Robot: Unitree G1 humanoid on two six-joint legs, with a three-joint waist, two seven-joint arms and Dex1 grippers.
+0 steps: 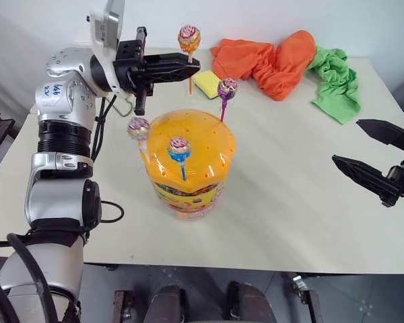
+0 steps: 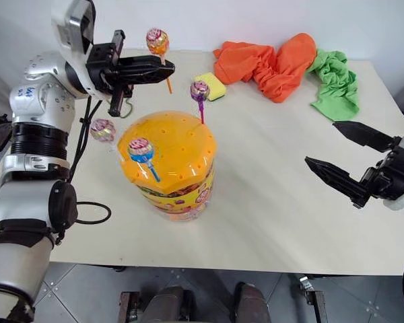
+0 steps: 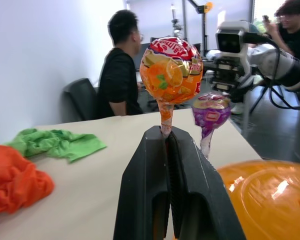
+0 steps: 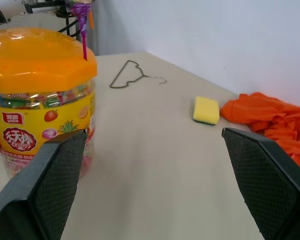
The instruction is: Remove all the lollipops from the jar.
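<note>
Next, I set the orange lollipop on the bare table (image 1: 58, 185) with my left gripper, beneath its silver arm, away from the jar.
The jar (image 1: 188, 192) is a clear tub with a domed orange lid (image 1: 202, 145) and stands mid-table. My left gripper (image 1: 192, 66) is shut on the orange stick of a lollipop (image 1: 189, 38) with an orange wrapper. It holds it above and behind the jar, the stick's end clear of the lid. Three lollipops stand in the lid's holes: a purple one (image 1: 227, 88) at the back, one on a blue stick (image 1: 179, 148) in front, and one (image 1: 139, 128) at the left rim. My right gripper (image 1: 346, 141) is open with nothing in it, well to the right of the jar.
A yellow sponge (image 1: 206, 83) lies behind the jar. An orange cloth (image 1: 273, 60) and a green cloth (image 1: 337, 81) lie at the back right. A wire hanger (image 4: 132, 75) rests on the table behind the jar. People (image 3: 117, 70) sit beyond the table.
</note>
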